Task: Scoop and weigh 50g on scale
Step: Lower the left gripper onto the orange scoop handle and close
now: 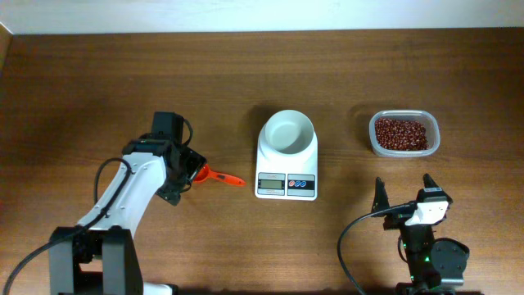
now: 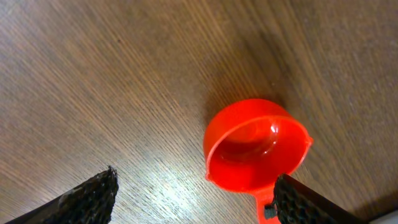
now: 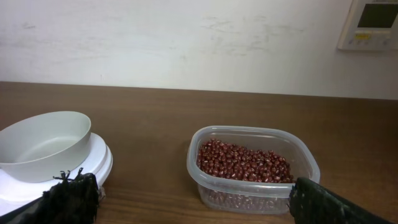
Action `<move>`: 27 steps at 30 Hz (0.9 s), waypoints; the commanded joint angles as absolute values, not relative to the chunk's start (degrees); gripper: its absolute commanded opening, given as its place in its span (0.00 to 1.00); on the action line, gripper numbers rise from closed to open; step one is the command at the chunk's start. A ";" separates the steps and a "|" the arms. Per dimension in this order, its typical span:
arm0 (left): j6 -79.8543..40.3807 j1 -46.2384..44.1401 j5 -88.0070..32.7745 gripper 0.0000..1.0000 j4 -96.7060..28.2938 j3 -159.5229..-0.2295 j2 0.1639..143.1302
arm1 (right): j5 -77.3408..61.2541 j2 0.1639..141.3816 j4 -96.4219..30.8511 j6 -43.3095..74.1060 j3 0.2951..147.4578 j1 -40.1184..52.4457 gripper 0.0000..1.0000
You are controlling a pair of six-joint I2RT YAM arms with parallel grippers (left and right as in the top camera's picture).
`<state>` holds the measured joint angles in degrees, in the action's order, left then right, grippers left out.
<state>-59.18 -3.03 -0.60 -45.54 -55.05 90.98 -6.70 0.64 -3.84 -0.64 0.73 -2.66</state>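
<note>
The scoop's handle runs under a finger of my left gripper, so I need to move over and pinch the cup's side (image 2: 212,155) with one finger inside the cup.
A red-orange scoop (image 1: 214,175) lies on the wooden table left of the scale (image 1: 286,185), its handle pointing toward the scale. My left gripper (image 1: 187,172) hovers over the scoop's cup end, open. In the left wrist view the empty cup (image 2: 255,146) sits ahead of the left gripper (image 2: 193,186), and the handle runs down beside the right finger (image 2: 311,202). The scale carries an empty white bowl (image 1: 286,131). My right gripper (image 1: 404,192) stands open near the table's front, facing the scale's bowl (image 3: 43,143) and the beans.
A clear plastic tub of red-brown beans (image 1: 403,133) stands right of the scale, also seen from the right wrist as the tub (image 3: 252,165). A white wall with a control panel (image 3: 372,23) lies behind the table.
</note>
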 commanded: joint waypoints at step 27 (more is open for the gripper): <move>-63.81 -6.35 4.36 0.30 -36.86 -53.45 100.20 | -6.83 0.25 -4.03 -0.89 0.32 -2.22 0.99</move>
<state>-63.88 -6.33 3.49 -36.80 -54.04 99.33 -6.70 0.62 -3.84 -0.67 0.73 -2.66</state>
